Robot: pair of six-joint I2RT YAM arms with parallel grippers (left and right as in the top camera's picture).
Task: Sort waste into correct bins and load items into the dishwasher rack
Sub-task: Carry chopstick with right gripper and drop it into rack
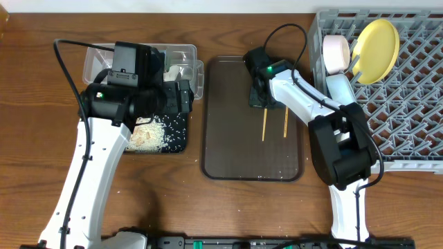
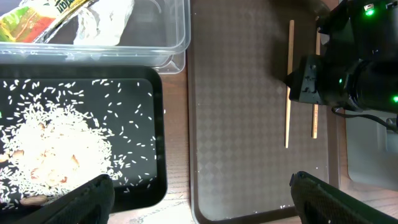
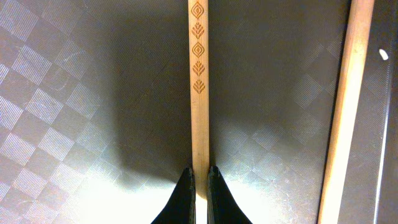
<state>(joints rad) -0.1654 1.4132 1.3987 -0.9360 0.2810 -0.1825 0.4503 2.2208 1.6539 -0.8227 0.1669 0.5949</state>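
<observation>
My right gripper is going to let go of the wooden chopstick among the grey rack's wires [image 1: 360,124], in front of the yellow plate.
My right gripper [image 1: 259,97] [image 3: 200,177] is shut on one wooden chopstick [image 3: 199,74] [image 1: 264,124] that lies on the brown serving tray [image 1: 228,152]. The second chopstick [image 3: 348,93] [image 1: 286,123] lies parallel beside it. My left gripper [image 2: 200,186] is open and empty, over the gap between the black tray [image 2: 158,124] and the brown tray. Rice scraps [image 2: 56,149] lie in the black tray. The green-yellow wrapper [image 2: 31,22] and crumpled paper [image 2: 106,22] lie in the clear tub [image 2: 180,37]. The yellow plate [image 1: 376,40], a pale cup [image 1: 336,53] and a pale bowl [image 1: 340,86] stand in the grey rack [image 1: 415,131].
The brown tray [image 2: 242,124] lies between the black tray [image 1: 181,142] and the rack, with a few rice grains near its front edge. The clear tub [image 1: 187,52] stands behind the black tray. My right arm [image 2: 348,74] reaches over the brown tray's right side.
</observation>
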